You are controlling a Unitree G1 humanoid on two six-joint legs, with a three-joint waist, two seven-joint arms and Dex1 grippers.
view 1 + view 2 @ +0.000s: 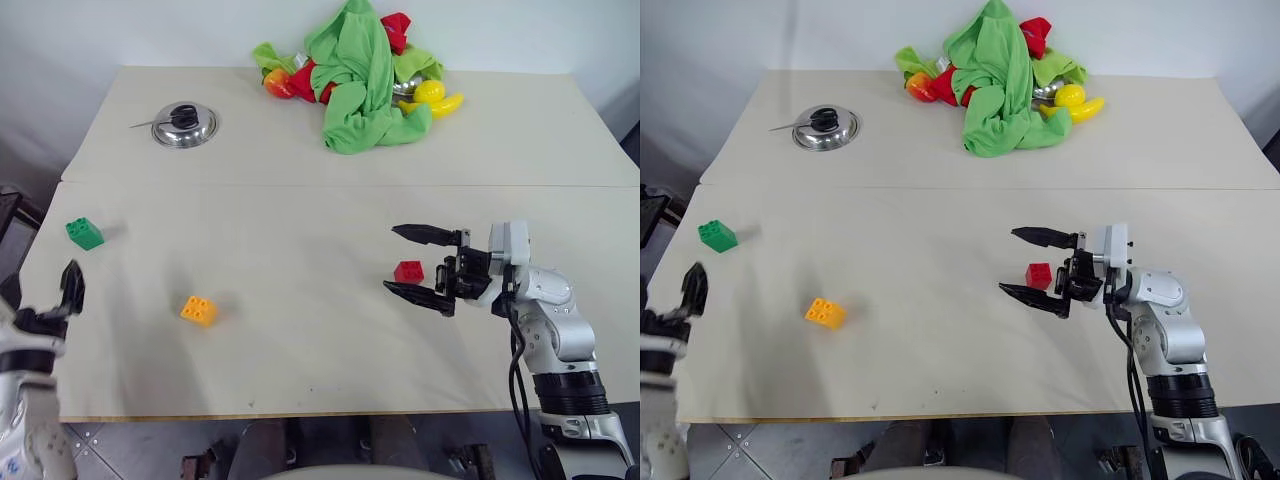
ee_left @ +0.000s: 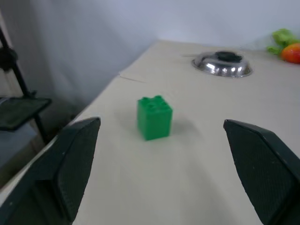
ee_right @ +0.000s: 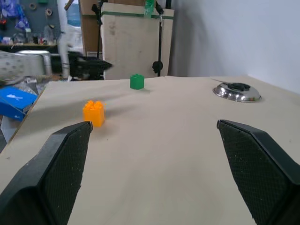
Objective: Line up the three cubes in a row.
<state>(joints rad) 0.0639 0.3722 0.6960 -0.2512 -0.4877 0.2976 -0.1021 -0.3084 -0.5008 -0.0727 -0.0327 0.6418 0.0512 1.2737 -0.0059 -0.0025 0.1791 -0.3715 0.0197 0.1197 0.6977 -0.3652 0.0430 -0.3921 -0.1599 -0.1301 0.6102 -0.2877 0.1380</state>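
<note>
The green cube should join the red cube in a row, so my left gripper should close on opposite sides (image 1: pixel 86 236) (image 2: pixel 155 121) of the green cube.
Three cubes lie on the beige table (image 1: pixel 300 220). The green cube (image 1: pixel 85 233) is near the left edge, the orange-yellow cube (image 1: pixel 199 310) sits front left, and the red cube (image 1: pixel 408 271) is right of centre. My left gripper (image 1: pixel 70 285) hovers open at the table's left front corner, pointing at the green cube (image 2: pixel 154 117), which sits a short way ahead of its fingers (image 2: pixel 70 164). My right gripper (image 1: pixel 392 259) is open and points left. The red cube shows between its two fingers near their base, and I cannot tell if they touch it.
A round steel lid (image 1: pixel 184 125) with a black knob rests at the back left. A heap of green cloth (image 1: pixel 360 70) with red and yellow toys lies at the back centre. A black stand (image 2: pixel 18 112) is just off the table's left edge.
</note>
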